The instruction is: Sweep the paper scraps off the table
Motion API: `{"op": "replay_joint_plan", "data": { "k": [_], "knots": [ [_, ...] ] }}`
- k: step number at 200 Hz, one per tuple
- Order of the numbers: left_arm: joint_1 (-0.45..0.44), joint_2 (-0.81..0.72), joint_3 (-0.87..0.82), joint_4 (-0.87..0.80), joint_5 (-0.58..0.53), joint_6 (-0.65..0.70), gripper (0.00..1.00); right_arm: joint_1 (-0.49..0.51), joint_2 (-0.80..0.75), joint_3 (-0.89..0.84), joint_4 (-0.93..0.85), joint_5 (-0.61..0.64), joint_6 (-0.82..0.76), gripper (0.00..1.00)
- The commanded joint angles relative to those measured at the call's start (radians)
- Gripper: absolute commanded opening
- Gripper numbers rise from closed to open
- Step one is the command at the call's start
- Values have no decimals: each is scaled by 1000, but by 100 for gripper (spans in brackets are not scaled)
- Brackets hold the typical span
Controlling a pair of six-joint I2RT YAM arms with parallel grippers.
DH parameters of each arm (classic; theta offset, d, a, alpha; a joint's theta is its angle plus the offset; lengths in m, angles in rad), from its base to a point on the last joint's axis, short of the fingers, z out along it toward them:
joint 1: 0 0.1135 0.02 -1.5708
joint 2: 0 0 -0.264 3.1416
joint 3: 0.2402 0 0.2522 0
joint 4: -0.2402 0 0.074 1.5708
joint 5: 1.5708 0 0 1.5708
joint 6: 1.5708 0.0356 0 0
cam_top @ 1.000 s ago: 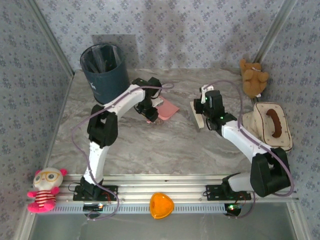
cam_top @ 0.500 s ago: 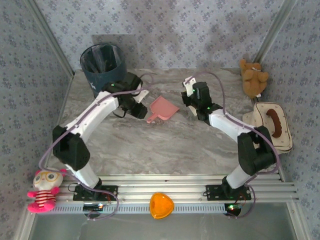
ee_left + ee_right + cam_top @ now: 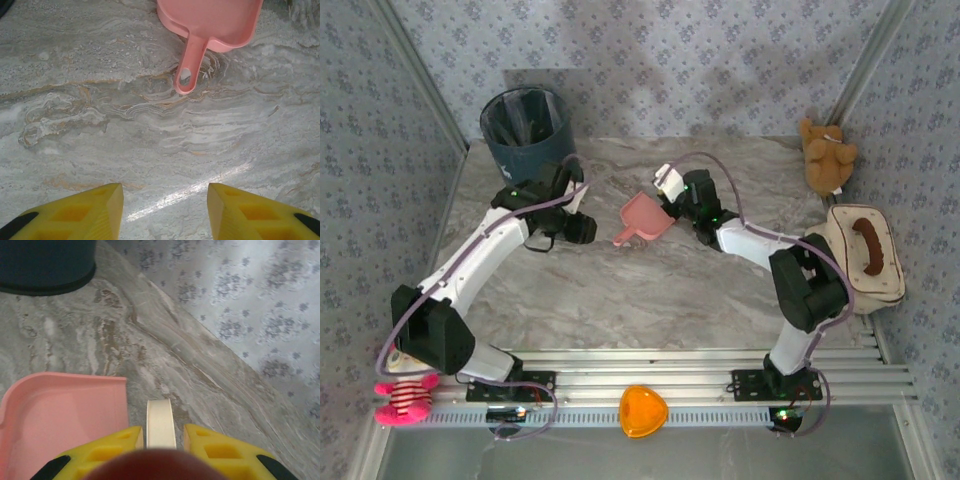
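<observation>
Next, my right gripper releases the cream brush inside the pink dustpan (image 3: 651, 213) (image 3: 102, 447), so that I leave it lying near the open front edge of the dustpan.
The paper scraps are out of view. A pink dustpan (image 3: 644, 217) lies on the marble table (image 3: 620, 295), its handle pointing toward my left gripper (image 3: 590, 229). That gripper (image 3: 165, 212) hovers well above bare marble a short way from the handle tip (image 3: 186, 75), open, with nothing between its yellow fingers (image 3: 95, 210). My right gripper (image 3: 672, 188) is at the dustpan's far right side, shut on a cream brush (image 3: 160, 421) that sticks out past the fingertips. In the right wrist view the dustpan (image 3: 60, 415) lies just left of the brush.
A dark bin (image 3: 526, 135) stands at the back left, seen too in the right wrist view (image 3: 45, 265). A brown teddy (image 3: 827, 155) and a cream pouch (image 3: 865, 255) sit at the right. An orange heart dish (image 3: 642, 410) and a pink doll (image 3: 408, 382) rest by the front rail.
My left gripper has drawn back to the left, away from the dustpan, which stays on the table. My right gripper has carried the brush leftward up to the dustpan's side.
</observation>
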Motion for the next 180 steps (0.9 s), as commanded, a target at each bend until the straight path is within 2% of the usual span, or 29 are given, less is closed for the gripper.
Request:
{"op": "replay_joint_plan", "data": {
  "k": [1,63,85,108,125,143,180],
  "knots": [
    [14,-42,-18,34,13,-38,48,29,24,28,82,-19,-103,0],
    [23,-43,-29,31,22,-35,48,96,59,-13,140,47,-221,0],
    [25,-38,-31,31,25,-34,48,114,58,-45,161,66,-240,4],
    [28,-36,-36,33,27,-35,48,135,56,-79,181,87,-249,10],
    [30,-36,-41,35,30,-35,48,154,57,-100,196,110,-259,18],
    [34,-35,-44,38,33,-37,48,167,59,-119,201,133,-264,21],
    [37,-31,-42,36,37,-35,48,186,61,-150,223,172,-253,37]
  ]
}}
